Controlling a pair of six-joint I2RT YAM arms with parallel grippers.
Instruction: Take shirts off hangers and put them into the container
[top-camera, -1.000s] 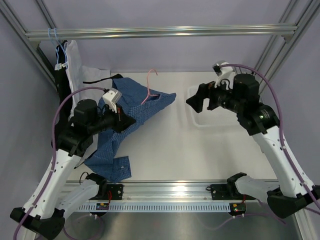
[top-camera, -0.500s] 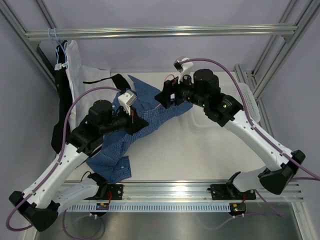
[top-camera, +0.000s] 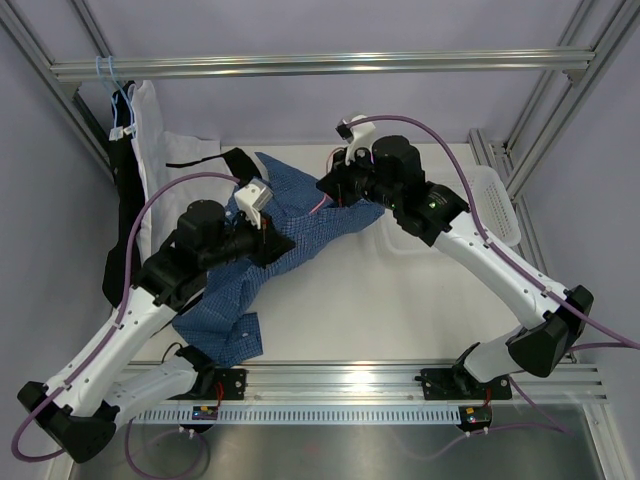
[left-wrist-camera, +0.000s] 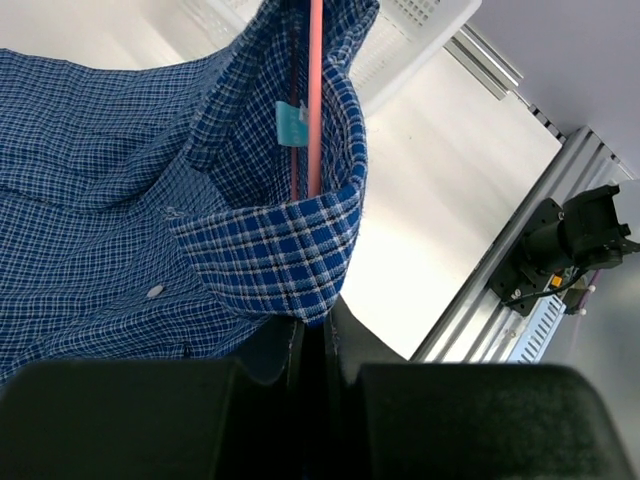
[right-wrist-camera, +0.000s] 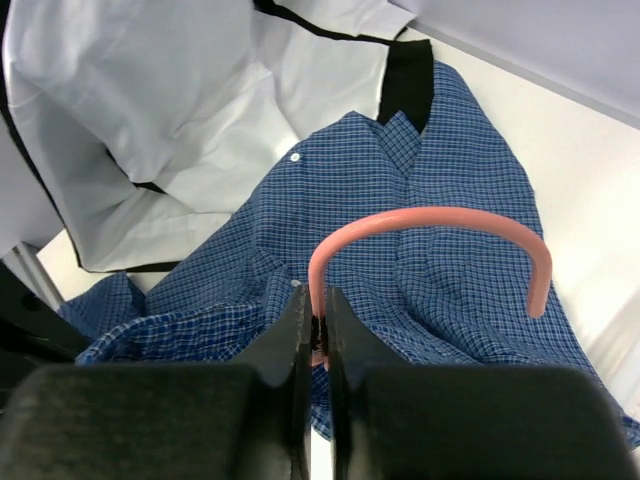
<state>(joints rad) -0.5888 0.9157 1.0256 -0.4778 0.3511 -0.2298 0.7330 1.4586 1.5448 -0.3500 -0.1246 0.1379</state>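
Observation:
The blue shirt's fold still wraps over the pink hanger's arm. My left gripper should open, grip the cloth closer to the hanger (left-wrist-camera: 345, 188) and pull the shirt clear.
The blue checked shirt (top-camera: 300, 228) lies spread on the table with the pink hanger (right-wrist-camera: 430, 215) still inside its collar. My left gripper (left-wrist-camera: 322, 325) is shut on the collar edge of the blue shirt (left-wrist-camera: 110, 200), and the pink hanger wire (left-wrist-camera: 315, 100) runs up through the neck. My right gripper (right-wrist-camera: 318, 318) is shut on the hanger's stem just below its hook, above the blue shirt (right-wrist-camera: 440, 290). From above, the left gripper (top-camera: 272, 243) and right gripper (top-camera: 335, 190) face each other across the collar. The white container (top-camera: 497, 205) sits at the right.
A white shirt (top-camera: 150, 130) and a black shirt (top-camera: 120, 200) hang at the far left from two light blue hangers (top-camera: 105, 68) hooked on the top rail. Their tails drape onto the table behind the blue shirt. Frame posts stand at both sides.
My right arm swung left from above the container to the pink hanger and shut on its stem. My left arm carried the collar slightly to the right.

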